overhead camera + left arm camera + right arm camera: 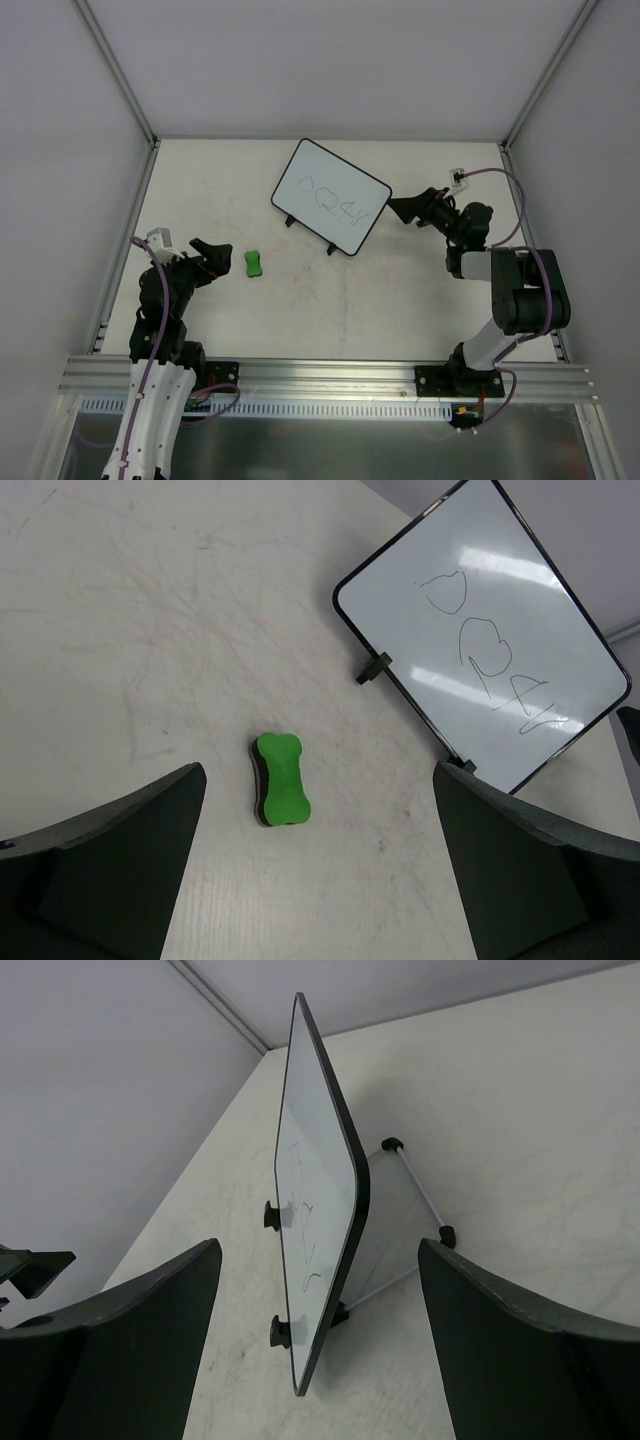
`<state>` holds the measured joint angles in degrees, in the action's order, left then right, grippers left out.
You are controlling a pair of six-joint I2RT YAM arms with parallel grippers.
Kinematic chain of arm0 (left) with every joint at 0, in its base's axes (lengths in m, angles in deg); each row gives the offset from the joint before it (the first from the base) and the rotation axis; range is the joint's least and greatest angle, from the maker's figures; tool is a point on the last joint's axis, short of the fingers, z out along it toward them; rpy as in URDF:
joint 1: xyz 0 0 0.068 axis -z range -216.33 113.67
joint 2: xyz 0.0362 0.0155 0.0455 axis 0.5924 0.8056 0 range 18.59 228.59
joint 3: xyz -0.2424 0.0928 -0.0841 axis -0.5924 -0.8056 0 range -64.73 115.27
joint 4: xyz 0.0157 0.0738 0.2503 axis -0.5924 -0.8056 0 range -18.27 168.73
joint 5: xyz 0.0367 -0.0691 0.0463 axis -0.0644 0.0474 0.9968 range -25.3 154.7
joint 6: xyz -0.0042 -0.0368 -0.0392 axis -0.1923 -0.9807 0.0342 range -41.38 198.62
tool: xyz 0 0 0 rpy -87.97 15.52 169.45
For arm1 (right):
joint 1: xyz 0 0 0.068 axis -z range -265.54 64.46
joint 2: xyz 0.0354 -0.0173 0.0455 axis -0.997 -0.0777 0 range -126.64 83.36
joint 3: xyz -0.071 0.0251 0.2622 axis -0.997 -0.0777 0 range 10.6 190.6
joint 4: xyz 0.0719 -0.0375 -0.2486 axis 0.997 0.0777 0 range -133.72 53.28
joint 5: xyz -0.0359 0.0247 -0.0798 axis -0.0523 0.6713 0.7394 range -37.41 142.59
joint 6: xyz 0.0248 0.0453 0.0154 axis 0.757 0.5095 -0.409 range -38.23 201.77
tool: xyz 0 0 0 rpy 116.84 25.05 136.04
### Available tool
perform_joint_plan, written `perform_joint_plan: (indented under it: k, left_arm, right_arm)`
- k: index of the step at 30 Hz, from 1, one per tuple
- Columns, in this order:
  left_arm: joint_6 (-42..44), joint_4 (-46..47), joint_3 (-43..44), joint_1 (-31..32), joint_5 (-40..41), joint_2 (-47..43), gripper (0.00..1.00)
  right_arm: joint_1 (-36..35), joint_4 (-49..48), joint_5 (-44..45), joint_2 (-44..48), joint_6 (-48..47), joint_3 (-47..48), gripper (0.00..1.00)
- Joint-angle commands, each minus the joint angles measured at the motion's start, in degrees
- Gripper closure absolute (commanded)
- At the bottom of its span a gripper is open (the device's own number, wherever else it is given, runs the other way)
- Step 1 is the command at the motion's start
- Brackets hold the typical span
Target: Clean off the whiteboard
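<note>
My left gripper will next go to the green eraser and close on the eraser's narrow middle (253, 263) (284, 778), between its two wider ends.
The whiteboard (332, 195) stands tilted on its black feet at the back middle of the table, with pen scribbles on its face (490, 650). In the right wrist view I see the whiteboard (318, 1175) edge-on. Its near corner lies between the fingers of my right gripper (318, 1260), which is open and touches neither side. From above, the right gripper (400, 209) sits just off the board's right corner. A green bone-shaped eraser (254, 263) lies flat on the table. My left gripper (220, 262) is wide open just left of it. The eraser (280, 778) lies ahead of the left fingers (150, 830).
A thin wire stand (410, 1175) with black end caps props the board from behind. White enclosure walls and metal posts (120, 75) surround the table. A metal rail (330, 378) runs along the near edge by both arm bases.
</note>
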<state>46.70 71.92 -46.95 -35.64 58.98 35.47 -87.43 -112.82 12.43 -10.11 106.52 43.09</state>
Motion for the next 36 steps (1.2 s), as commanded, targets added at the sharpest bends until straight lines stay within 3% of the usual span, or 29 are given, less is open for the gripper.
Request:
perform_joint_plan:
  k: [1, 5, 8, 12, 16, 24, 28, 36]
  left_arm:
    - [1.42, -0.05, 2.35, -0.07, -0.88, 0.52, 0.01]
    - [1.51, -0.05, 2.61, -0.07, -1.14, 3.23, 0.01]
    - [1.69, -0.05, 3.31, 0.01, -2.01, 5.26, 0.01]
    - [2.04, -0.05, 4.28, 0.01, -2.02, 5.79, 0.01]
    - [1.60, -0.05, 4.81, 0.01, -2.02, 6.05, 0.01]
    - [1.95, 0.13, 5.07, -0.07, -2.46, 9.13, 0.01]
    - [2.04, 0.57, 5.25, -0.07, -3.16, 10.62, 0.01]
    - [3.09, 6.54, 2.87, 0.01, -8.86, 17.47, 0.01]
  right_arm:
    - [-0.22, -11.58, -2.11, -1.97, 0.38, 4.42, 0.17]
    - [-0.48, -12.02, -2.03, -4.70, 1.26, 6.88, 0.19]
    - [-0.48, -12.20, -2.64, -7.07, 2.14, 8.90, 0.31]
    - [-0.57, -12.63, -2.38, -9.27, 2.76, 9.70, 0.26]
    - [-0.92, -14.92, -2.82, -11.64, 4.07, 10.13, 0.27]
    - [-2.68, -18.17, -2.82, -15.16, 6.01, 11.10, 0.42]
    - [-2.94, -18.44, -2.90, -16.04, 6.53, 12.24, 0.55]
    - [-3.56, -18.61, -2.99, -17.09, 6.27, 13.65, 0.64]
